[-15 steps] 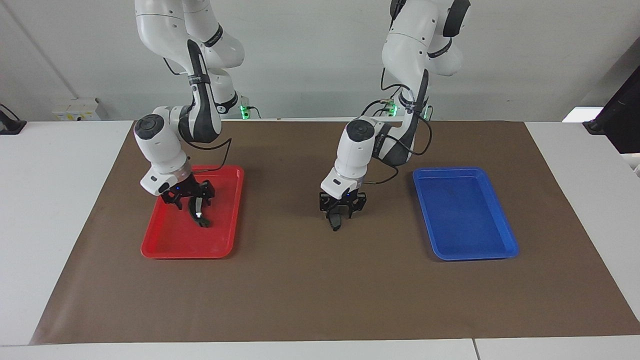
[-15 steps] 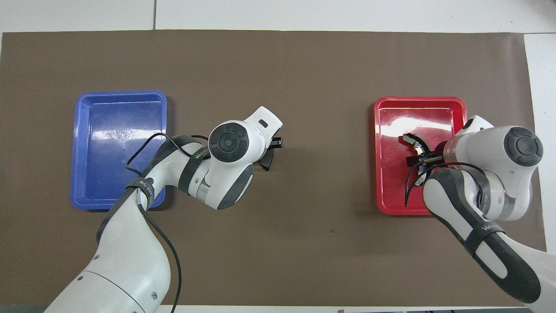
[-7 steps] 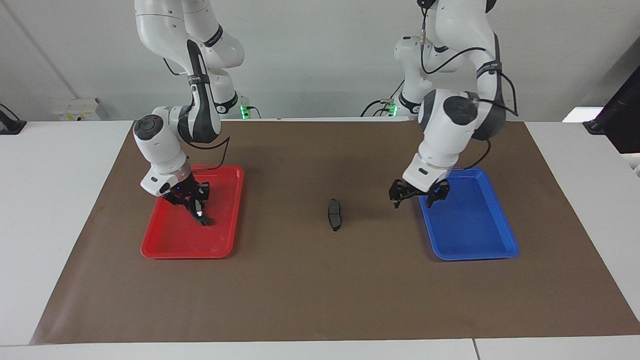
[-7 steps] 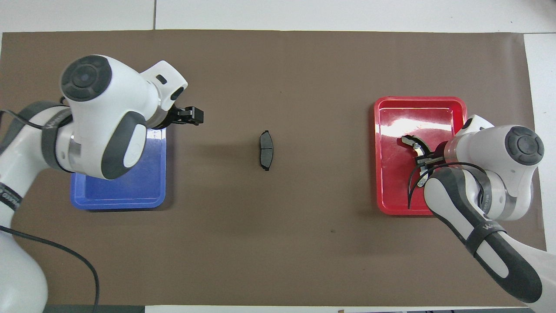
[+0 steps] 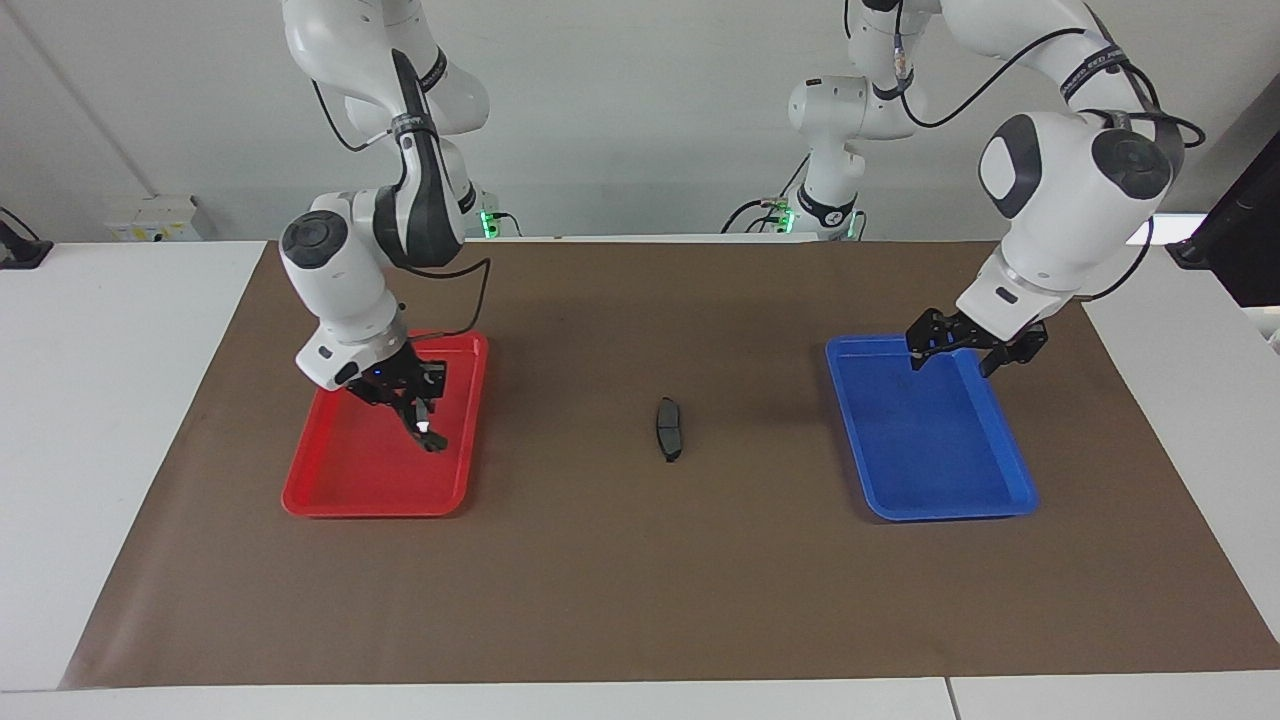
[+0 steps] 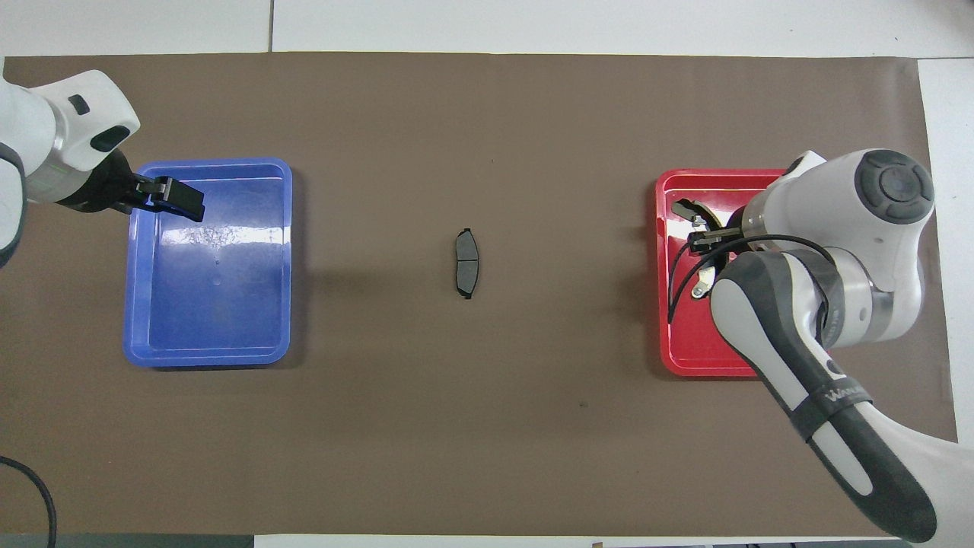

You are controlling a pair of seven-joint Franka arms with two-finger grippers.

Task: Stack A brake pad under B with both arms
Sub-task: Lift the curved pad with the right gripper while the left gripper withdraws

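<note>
I should let go of B, now held just over the red tray, with my right gripper on top of the dark grey A brake pad point(image 6: 474, 269), lengthwise along it.
The A brake pad point(image 5: 668, 428), short and dark grey with a groove across its middle, lies alone on the middle of the brown mat; it also shows in the overhead view point(image 6: 466, 263). My right gripper point(image 5: 415, 405) is shut on B point(image 5: 430, 436), the long black crescent with silver patches, and holds it just over the red tray point(image 5: 370, 505). In the overhead view the right gripper point(image 6: 704, 242) hides B's middle, and its silver ends point(image 6: 687, 209) stick out. My left gripper point(image 5: 968, 350) is open and empty over the blue tray point(image 5: 950, 505).
The red tray point(image 6: 730, 176) sits at the right arm's end of the mat, the blue tray point(image 6: 213, 356) at the left arm's end, with nothing in it. The left gripper point(image 6: 171, 199) hangs over the blue tray's edge. Bare brown mat surrounds the A pad.
The left gripper let go of the A pad at the mat's middle and drew back over the blue tray. The right gripper, holding B, shifted toward the red tray's middle-side edge.
</note>
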